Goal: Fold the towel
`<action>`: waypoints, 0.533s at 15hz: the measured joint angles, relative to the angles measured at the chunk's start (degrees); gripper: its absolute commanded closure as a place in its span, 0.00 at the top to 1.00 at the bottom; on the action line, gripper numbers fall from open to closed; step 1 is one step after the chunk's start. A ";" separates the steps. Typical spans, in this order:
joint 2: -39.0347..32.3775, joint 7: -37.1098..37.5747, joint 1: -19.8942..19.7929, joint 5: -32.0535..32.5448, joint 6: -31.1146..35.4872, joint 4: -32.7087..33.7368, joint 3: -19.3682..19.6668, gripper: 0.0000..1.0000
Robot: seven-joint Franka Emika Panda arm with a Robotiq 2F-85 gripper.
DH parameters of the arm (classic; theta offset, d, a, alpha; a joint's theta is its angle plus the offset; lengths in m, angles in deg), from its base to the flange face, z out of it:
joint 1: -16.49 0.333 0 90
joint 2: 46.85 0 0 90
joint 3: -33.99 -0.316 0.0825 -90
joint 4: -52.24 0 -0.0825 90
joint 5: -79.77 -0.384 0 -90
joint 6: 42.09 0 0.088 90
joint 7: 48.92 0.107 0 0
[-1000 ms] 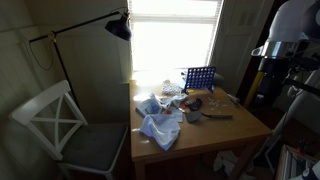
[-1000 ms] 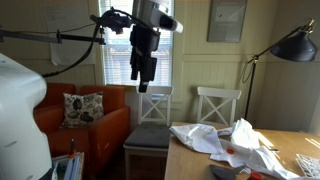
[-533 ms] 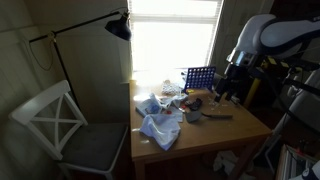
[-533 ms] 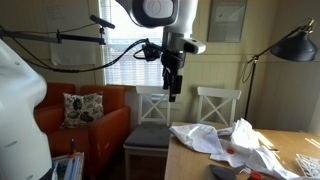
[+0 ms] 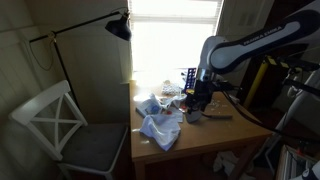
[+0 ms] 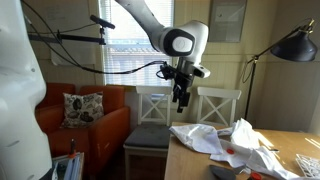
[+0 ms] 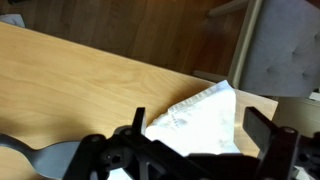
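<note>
My gripper closes next on the white towel (image 5: 165, 124) near the inner end of its hemmed edge, farther from the table's edge than the towel's flat corner.
The towel is white and crumpled. It lies on the wooden table near the table's edge in both exterior views (image 5: 160, 122) (image 6: 213, 138). In the wrist view one flat corner of the towel (image 7: 200, 112) lies on the bare wood right under the jaws. My gripper (image 5: 197, 101) hangs above the table, a little beyond the towel, and it also shows in an exterior view (image 6: 182, 100). In the wrist view the gripper (image 7: 203, 140) is open and empty, with one dark finger on each side of the towel corner.
A blue upright grid rack (image 5: 199, 77) and small items stand at the back of the table (image 5: 225, 128). A black floor lamp (image 5: 118, 27) leans over it. White chairs (image 5: 60, 125) (image 6: 150, 115) and an orange sofa (image 6: 85, 125) stand near the table.
The arm has swung from high up at the side down over the table. The gripper now hangs above the towel's corner. The towel has not moved.
</note>
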 measured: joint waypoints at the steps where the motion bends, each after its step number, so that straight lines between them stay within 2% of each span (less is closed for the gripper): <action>1: -0.75 0.01 -0.02 0.00 -0.08 0.68 0.05 1.00; 5: -1.46 -0.86 -0.04 -0.06 -0.14 0.94 0.10 1.00; 8: -5.83 -9.24 -0.40 -2.99 -0.06 1.82 0.46 1.00</action>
